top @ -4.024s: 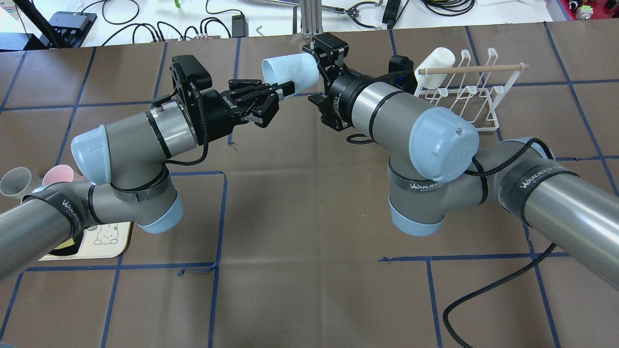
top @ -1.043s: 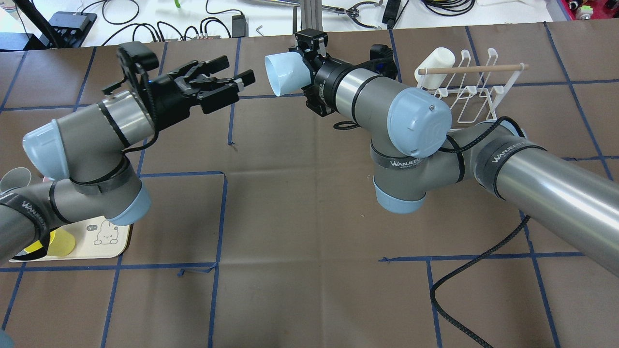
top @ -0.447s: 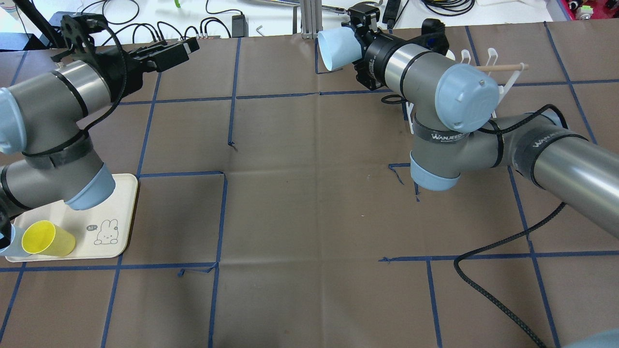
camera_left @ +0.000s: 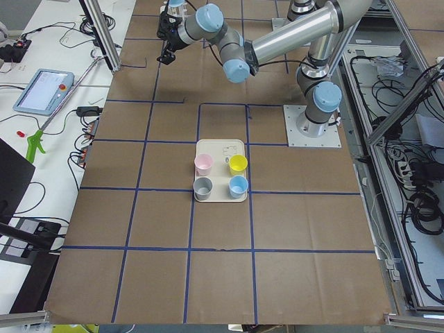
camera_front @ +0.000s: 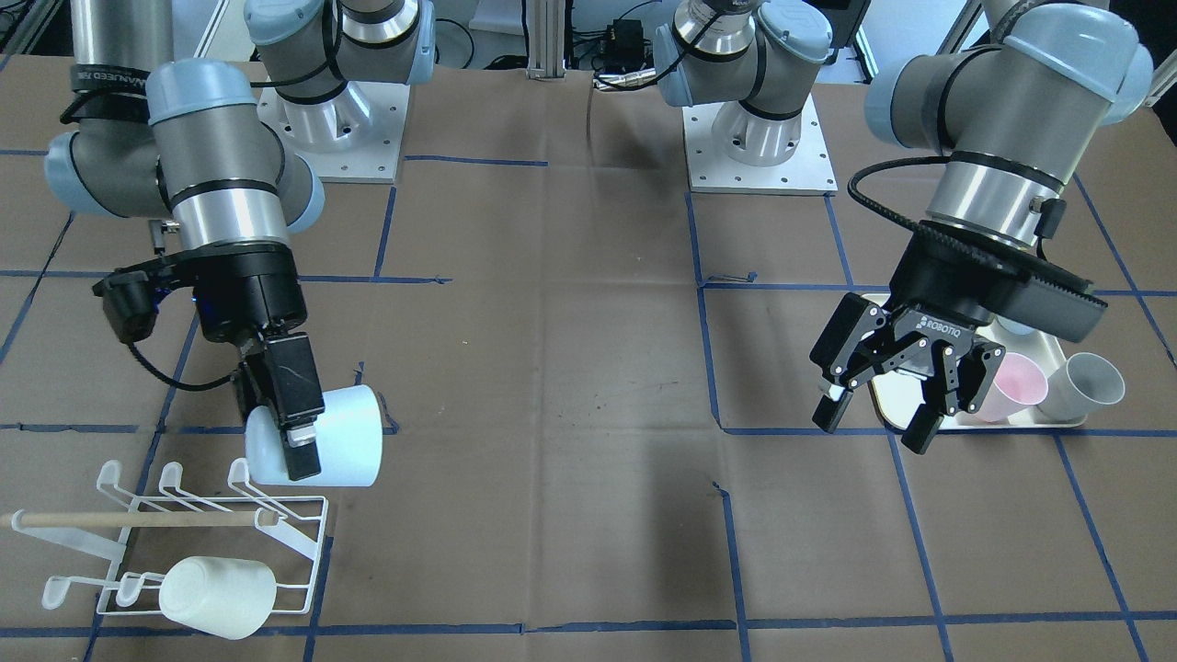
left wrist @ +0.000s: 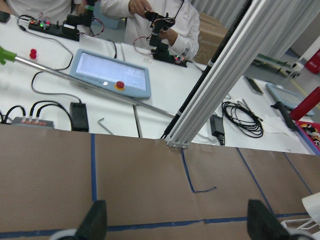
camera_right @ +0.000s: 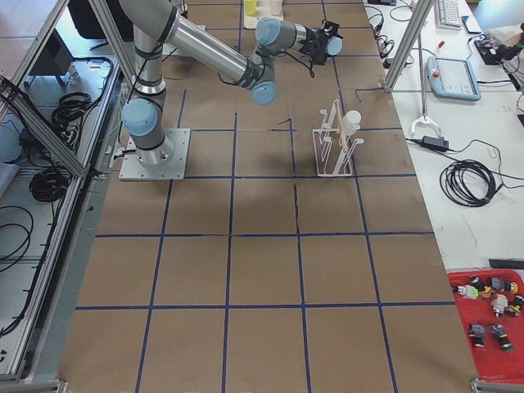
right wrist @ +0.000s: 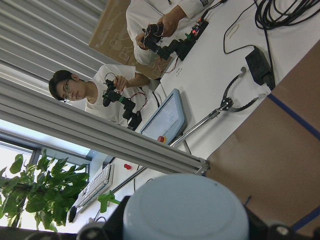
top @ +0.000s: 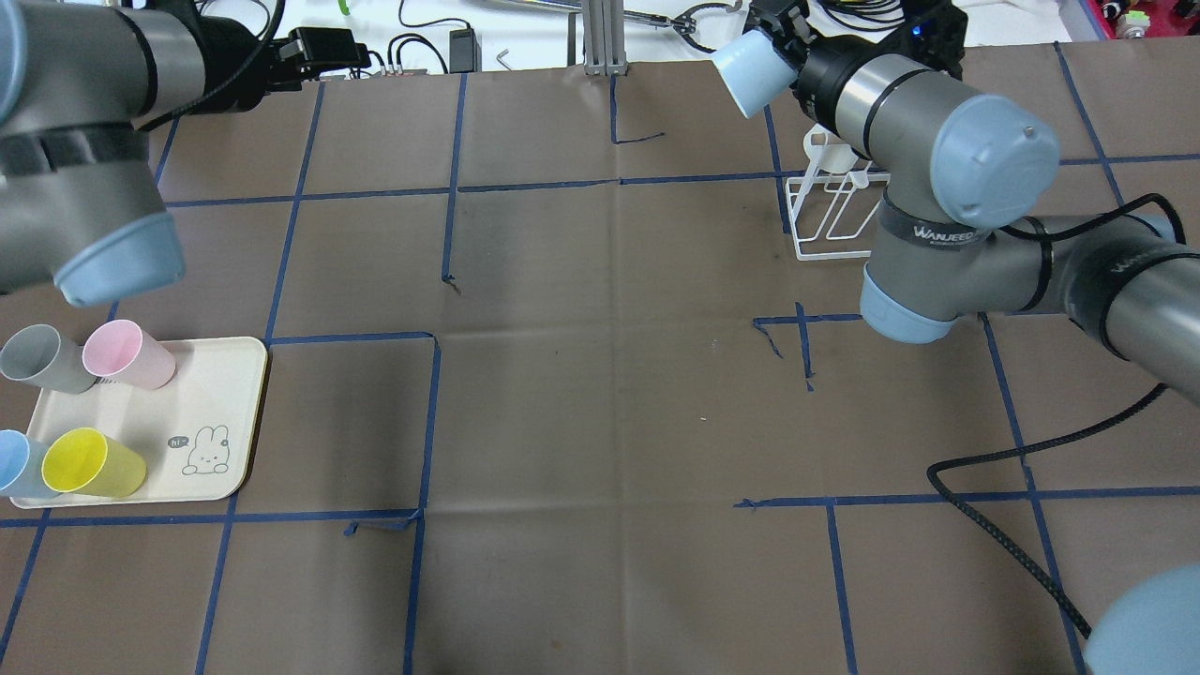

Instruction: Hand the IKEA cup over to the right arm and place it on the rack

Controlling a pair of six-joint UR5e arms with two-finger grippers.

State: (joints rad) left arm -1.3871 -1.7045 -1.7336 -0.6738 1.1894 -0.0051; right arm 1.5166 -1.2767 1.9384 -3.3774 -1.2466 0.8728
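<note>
I will release the pale blue cup from my right gripper on the rack's empty end hook [camera_front: 93,608] beside the white cup.
My right gripper [camera_front: 287,439] is shut on a pale blue cup [camera_front: 345,441] and holds it on its side in the air, next to the white wire rack [camera_front: 276,515] and above its level. In the overhead view the cup [top: 748,70] is at the table's far edge, beyond the rack [top: 830,214], which my right arm partly hides. The cup's base fills the bottom of the right wrist view [right wrist: 185,207]. My left gripper [camera_front: 872,429] is open and empty, far off on the left side [top: 319,52]; its fingertips [left wrist: 97,222] stand wide apart.
A white cup [camera_front: 219,596] hangs on the rack's outer row. A cream tray [top: 220,412] at the near left holds a grey [top: 37,358], a pink [top: 127,354], a blue [top: 14,464] and a yellow cup [top: 89,464]. A black cable [top: 994,487] trails at the right.
My left gripper has let go of the cup and drawn back left to the far corner. My right arm has carried the cup right and away, to beside the rack.
</note>
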